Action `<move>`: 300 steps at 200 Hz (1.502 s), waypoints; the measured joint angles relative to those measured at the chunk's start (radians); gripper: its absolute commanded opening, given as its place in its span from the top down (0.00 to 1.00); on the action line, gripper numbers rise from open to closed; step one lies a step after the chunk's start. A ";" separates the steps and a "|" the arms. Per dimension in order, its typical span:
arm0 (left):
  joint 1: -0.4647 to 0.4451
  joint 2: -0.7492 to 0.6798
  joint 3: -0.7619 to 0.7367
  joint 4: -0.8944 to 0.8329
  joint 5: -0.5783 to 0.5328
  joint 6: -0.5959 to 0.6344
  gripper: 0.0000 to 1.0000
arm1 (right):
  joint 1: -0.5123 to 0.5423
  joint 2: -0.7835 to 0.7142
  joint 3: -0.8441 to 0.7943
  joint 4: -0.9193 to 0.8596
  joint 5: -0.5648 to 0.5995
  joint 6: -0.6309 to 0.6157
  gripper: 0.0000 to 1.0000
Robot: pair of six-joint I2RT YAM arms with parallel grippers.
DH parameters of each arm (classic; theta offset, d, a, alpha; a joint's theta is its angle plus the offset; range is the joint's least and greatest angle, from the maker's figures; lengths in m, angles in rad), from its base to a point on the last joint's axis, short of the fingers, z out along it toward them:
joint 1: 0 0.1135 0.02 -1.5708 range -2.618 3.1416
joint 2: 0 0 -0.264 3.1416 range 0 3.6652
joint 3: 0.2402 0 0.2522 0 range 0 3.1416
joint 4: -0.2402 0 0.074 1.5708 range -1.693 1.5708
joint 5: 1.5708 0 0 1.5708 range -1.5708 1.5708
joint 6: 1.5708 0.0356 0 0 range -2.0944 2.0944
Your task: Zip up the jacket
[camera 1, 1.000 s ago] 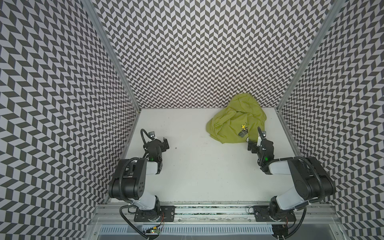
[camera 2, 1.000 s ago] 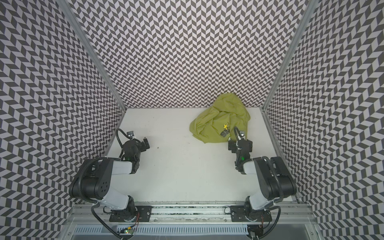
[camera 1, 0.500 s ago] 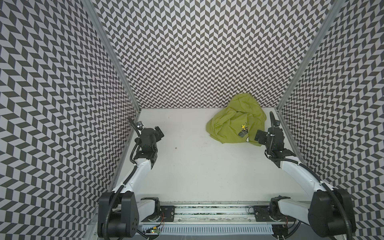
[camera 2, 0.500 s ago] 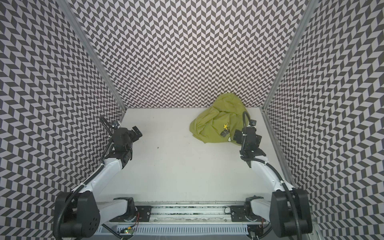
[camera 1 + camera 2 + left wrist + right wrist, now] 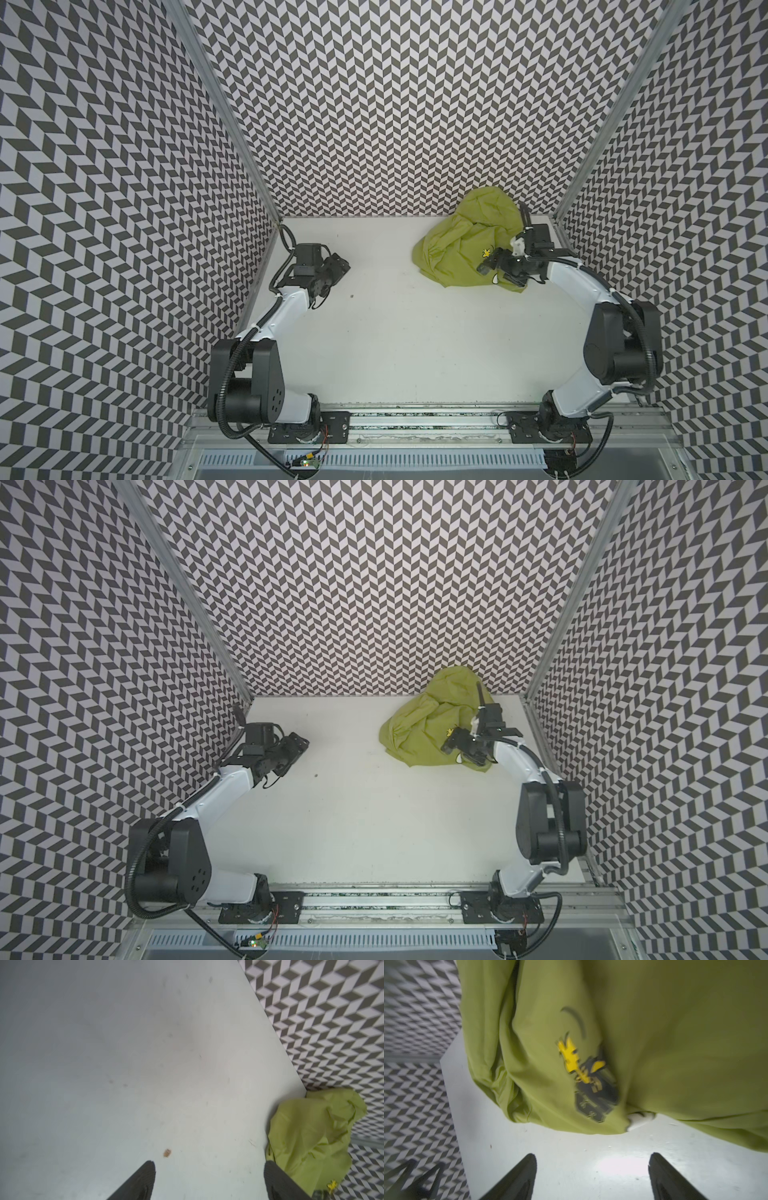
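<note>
My right gripper needs to next go to the lime-green jacket's crumpled side (image 5: 418, 249) (image 5: 273, 1128) that faces my left gripper, and close there.
The lime-green jacket (image 5: 453, 249) lies crumpled in the back right corner of the white table. Its yellow and black emblem (image 5: 583, 1072) faces up, and a white part of the print shows at the edge. No zipper shows. My right gripper (image 5: 498, 274) (image 5: 462, 752) (image 5: 592, 1159) hovers open at the jacket's near right edge, with nothing between its fingers. My left gripper (image 5: 341, 265) (image 5: 300, 744) (image 5: 209, 1164) is open and empty over bare table far to the left.
Chevron-patterned walls (image 5: 395, 104) close in the table on three sides, and the jacket leans against the back wall. A small brown speck (image 5: 167, 1152) lies on the table near my left gripper. The arms' base rail (image 5: 415, 419) runs along the front edge.
Both arms have unfolded from near the front rail and reached back. The right gripper swung in over the jacket's near edge. The left gripper turned toward the table's middle. The jacket has not moved.
</note>
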 measured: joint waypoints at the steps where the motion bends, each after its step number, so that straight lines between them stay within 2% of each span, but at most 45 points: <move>1: -0.005 0.001 0.000 -0.001 0.003 -0.001 0.15 | 0.004 0.003 0.004 -0.002 -0.002 0.000 0.11; 10: -0.056 0.007 0.004 -0.009 0.028 -0.005 0.08 | 0.048 0.040 0.049 -0.029 -0.016 0.001 0.11; 31: -0.150 0.008 0.006 -0.021 0.072 -0.013 0.07 | 0.127 0.113 0.156 -0.055 -0.038 0.008 0.13; 45: -0.175 0.010 0.006 -0.029 0.090 -0.015 0.07 | 0.170 0.161 0.230 -0.064 -0.048 0.021 0.14; 67: -0.166 0.022 0.015 -0.050 0.093 -0.011 0.07 | 0.202 0.244 0.337 -0.060 -0.056 0.050 0.21; 123: -0.100 0.033 0.095 -0.089 0.105 0.010 0.08 | 0.210 0.455 0.509 -0.004 -0.046 0.169 0.18; 141: -0.083 0.033 0.108 -0.098 0.113 0.019 0.08 | 0.210 0.522 0.569 0.004 -0.041 0.206 0.22; 151: -0.075 0.032 0.110 -0.101 0.118 0.023 0.09 | 0.211 0.563 0.616 0.003 -0.040 0.218 0.35; 161: -0.070 0.031 0.110 -0.109 0.120 0.026 0.09 | 0.215 0.608 0.681 -0.011 -0.039 0.232 0.56; 168: -0.067 0.030 0.111 -0.117 0.121 0.027 0.09 | 0.217 0.642 0.736 -0.020 -0.041 0.233 0.74; 175: -0.063 0.026 0.111 -0.124 0.122 0.029 0.09 | 0.218 0.669 0.784 -0.028 -0.045 0.233 0.86; 185: -0.057 0.017 0.111 -0.139 0.122 0.031 0.09 | 0.222 0.703 0.855 -0.048 -0.060 0.230 0.99; 196: -0.048 0.002 0.111 -0.154 0.122 0.031 0.09 | 0.228 0.719 0.910 -0.070 -0.078 0.225 1.00; 217: -0.025 -0.055 0.111 -0.175 0.120 0.027 0.09 | 0.247 0.696 0.936 -0.095 -0.138 0.193 1.00; 248: 0.008 -0.151 0.126 -0.216 0.106 0.023 0.09 | 0.309 0.554 0.832 -0.128 -0.238 0.136 1.00; 274: 0.014 -0.176 0.165 -0.233 0.093 0.019 0.08 | 0.388 0.354 0.724 -0.182 -0.286 0.064 1.00; 300: 0.014 -0.195 0.171 -0.235 0.091 0.002 0.07 | 0.429 0.071 0.570 -0.234 -0.294 0.010 1.00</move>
